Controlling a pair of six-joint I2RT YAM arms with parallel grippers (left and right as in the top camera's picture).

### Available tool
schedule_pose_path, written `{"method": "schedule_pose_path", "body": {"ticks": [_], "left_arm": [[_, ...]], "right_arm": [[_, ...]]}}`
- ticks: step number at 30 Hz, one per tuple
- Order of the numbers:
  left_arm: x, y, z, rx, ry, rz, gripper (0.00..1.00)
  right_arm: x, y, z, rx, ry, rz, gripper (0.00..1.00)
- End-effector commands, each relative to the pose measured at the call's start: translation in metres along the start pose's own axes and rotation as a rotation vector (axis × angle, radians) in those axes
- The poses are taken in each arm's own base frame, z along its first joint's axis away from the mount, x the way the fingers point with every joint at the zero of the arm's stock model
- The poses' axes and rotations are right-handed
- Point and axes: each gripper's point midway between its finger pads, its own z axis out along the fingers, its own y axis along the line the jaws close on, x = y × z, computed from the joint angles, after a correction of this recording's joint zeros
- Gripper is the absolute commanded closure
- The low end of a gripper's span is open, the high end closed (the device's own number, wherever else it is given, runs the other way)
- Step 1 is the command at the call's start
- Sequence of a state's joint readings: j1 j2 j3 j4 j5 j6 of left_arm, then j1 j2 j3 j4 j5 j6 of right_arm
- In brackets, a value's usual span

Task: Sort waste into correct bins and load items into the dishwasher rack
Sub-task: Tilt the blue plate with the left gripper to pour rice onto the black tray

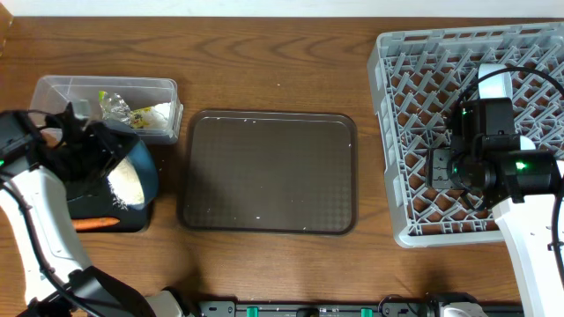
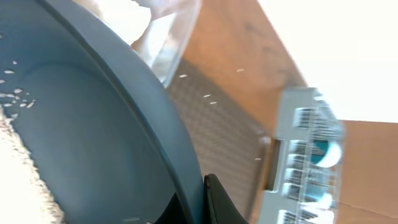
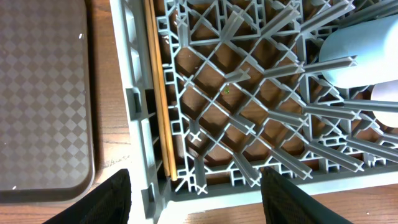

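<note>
The robot's left gripper needs to release the wide dark-blue bowl on the rack-side half of the dark brown serving tray (image 1: pixel 295 174) (image 2: pixel 229 169).
My left gripper (image 1: pixel 99 165) is shut on the rim of the wide dark-blue bowl (image 1: pixel 141 172) and holds it tilted over the shallow black tray (image 1: pixel 134 222). In the left wrist view its fingers (image 2: pixel 217 202) pinch the bowl (image 2: pixel 106 124) rim. A heap of white rice (image 1: pixel 126 183) lies inside the bowl. An orange carrot (image 1: pixel 95 223) rests on the black tray. The clear tub (image 1: pixel 53 88) holds foil and wrapper scraps (image 1: pixel 132 112). My right gripper (image 3: pixel 199 199) hangs open and empty over the grey rack (image 1: pixel 414 220). Chopsticks (image 3: pixel 158 93) lie along the rack's wall, and a light-blue bowl (image 3: pixel 360 43) sits among the pegs.
A large dark brown serving tray (image 1: pixel 269 172) lies between the bins and the rack, with a few stray rice grains on it. Bare wooden table runs along the back and the front edge.
</note>
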State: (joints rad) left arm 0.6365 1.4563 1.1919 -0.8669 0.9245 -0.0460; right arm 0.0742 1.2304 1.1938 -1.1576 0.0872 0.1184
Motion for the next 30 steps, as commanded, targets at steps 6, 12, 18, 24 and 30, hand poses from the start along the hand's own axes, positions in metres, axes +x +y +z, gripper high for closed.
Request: {"method": "schedule_pose_path", "body": {"ticks": [6, 12, 18, 24, 30], "left_arm": [[-0.008, -0.014, -0.021, 0.175, -0.05, -0.001, 0.94], [-0.01, -0.013, -0.03, 0.224, -0.07, -0.041, 0.94], [-0.007, -0.003, -0.039, 0.212, -0.082, -0.077, 0.94], [-0.008, 0.0, -0.043, 0.218, -0.094, -0.068, 0.94], [-0.011, -0.014, -0.047, 0.355, -0.098, -0.056, 0.94]], "right_arm": [[0.002, -0.004, 0.002, 0.017, 0.008, 0.001, 0.39], [0.002, -0.004, 0.002, 0.017, 0.008, 0.001, 0.39], [0.003, -0.004, 0.002, 0.018, 0.011, 0.001, 0.39], [0.003, -0.004, 0.002, 0.017, 0.011, 0.004, 0.39], [0.004, -0.004, 0.002, 0.018, 0.014, 0.005, 0.39]]}}
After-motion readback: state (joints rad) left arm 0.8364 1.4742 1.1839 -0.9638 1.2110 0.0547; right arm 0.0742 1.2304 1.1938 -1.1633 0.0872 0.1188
